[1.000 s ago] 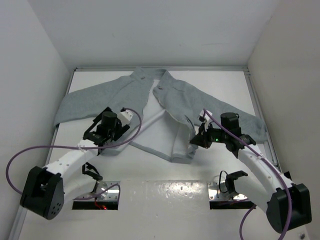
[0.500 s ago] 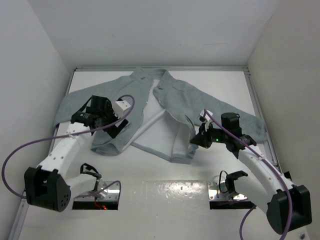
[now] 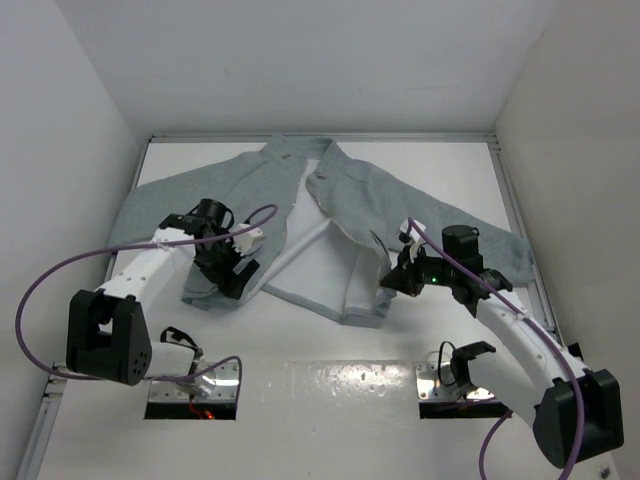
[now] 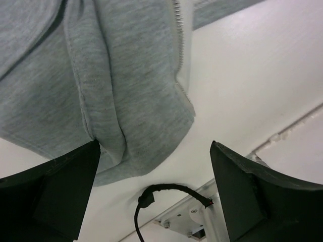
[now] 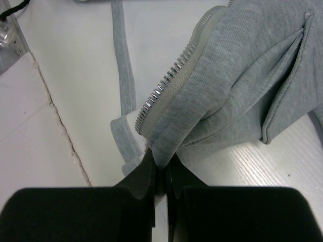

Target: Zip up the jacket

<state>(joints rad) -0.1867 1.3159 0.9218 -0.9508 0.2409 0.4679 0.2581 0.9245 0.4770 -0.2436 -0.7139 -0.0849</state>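
Observation:
The jacket's bottom corner is loose below the left gripper's open fingers, so it should pinch the panel (image 4: 160,108) beside the zipper teeth before carrying it to the right gripper.
The light grey fleece jacket (image 3: 345,195) lies open on the white table, collar at the far side, white lining showing in the middle. My right gripper (image 3: 388,278) is shut on the bottom corner of the jacket's right front panel, by the zipper teeth (image 5: 169,75), lifting it a little. My left gripper (image 3: 232,275) is open and empty, hovering over the bottom hem of the left front panel (image 4: 131,101), whose zipper edge (image 4: 177,30) runs up the view. The zipper is unjoined.
White walls close in on both sides. The table's near edge has metal mounting plates (image 3: 195,380) with a black cable loop (image 4: 151,199). The jacket's sleeves reach toward the left wall (image 3: 135,215) and right rail (image 3: 515,245).
My left arm swung out to the left, then its gripper came back down toward the left panel's bottom hem, turned and open. The right arm and its held corner have not moved.

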